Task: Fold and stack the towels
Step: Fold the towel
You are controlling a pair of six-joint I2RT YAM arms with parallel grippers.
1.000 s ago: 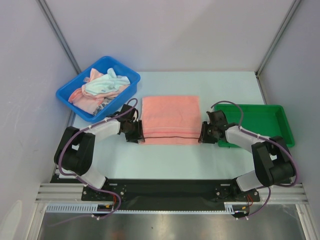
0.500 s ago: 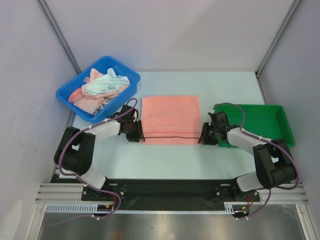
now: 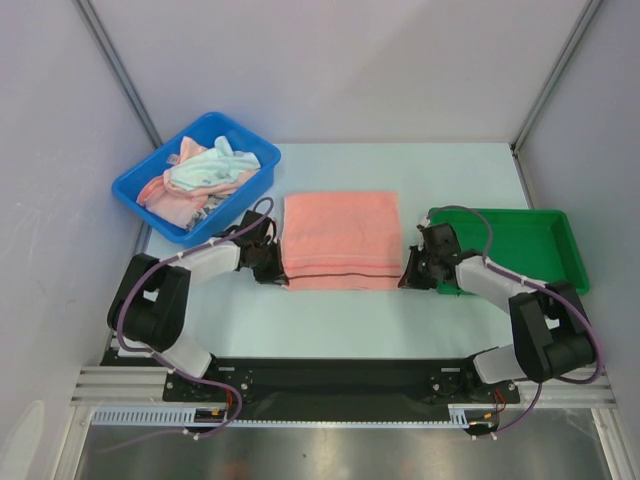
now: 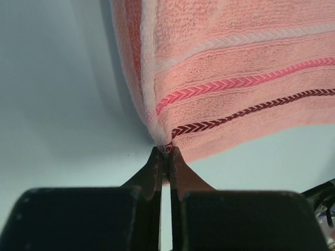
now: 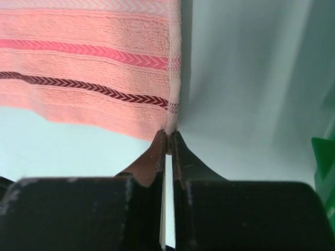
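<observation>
My left gripper should release the salmon-pink towel's corner on the bare table (image 3: 280, 309) in front of the striped edge.
A salmon-pink towel (image 3: 340, 238) with darker stripes near its front edge lies spread flat in the middle of the table. My left gripper (image 3: 278, 274) is shut on the towel's near left corner (image 4: 166, 146), which is pinched between the fingertips. My right gripper (image 3: 405, 277) is shut on the near right corner (image 5: 170, 132). The towel (image 4: 225, 68) rises slightly from both pinched corners. More towels (image 3: 200, 175), pink and pale mint, lie heaped in the blue bin.
The blue bin (image 3: 250, 150) stands at the back left, close behind my left arm. A green tray (image 3: 530, 240) sits at the right, next to my right wrist. Grey walls enclose the table on three sides.
Both grippers have gone from open to shut on the towel's near corners. The right gripper edged a little to the right; the towel's front edge has lifted slightly.
</observation>
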